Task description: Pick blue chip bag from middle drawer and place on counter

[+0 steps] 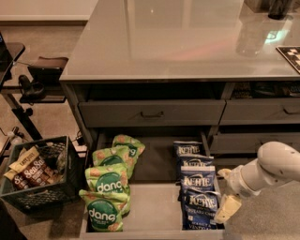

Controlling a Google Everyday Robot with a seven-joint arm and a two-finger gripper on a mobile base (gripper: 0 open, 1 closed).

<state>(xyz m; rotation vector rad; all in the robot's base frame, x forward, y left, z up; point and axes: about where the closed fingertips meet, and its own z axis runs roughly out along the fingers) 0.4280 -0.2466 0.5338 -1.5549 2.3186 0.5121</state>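
My gripper will move next to the top edge of the blue chip bag [200,203] nearest the front of the middle drawer and close there.
Several blue chip bags [197,183] with white "Kettle" lettering lie in a row down the right side of the open middle drawer [152,211]. Green "dang" bags [108,185] lie down its left side. My gripper [226,206] hangs from the white arm [267,171] at the drawer's right edge, just right of the nearest blue bags and beside them, holding nothing. The glossy grey counter [178,42] spreads above the cabinet.
A black crate [40,180] with snack bags stands on the floor left of the drawer. A dark stand [28,84] is at far left. A narrower drawer [150,110] sits above, slightly open. Objects stand at the counter's far right [281,9].
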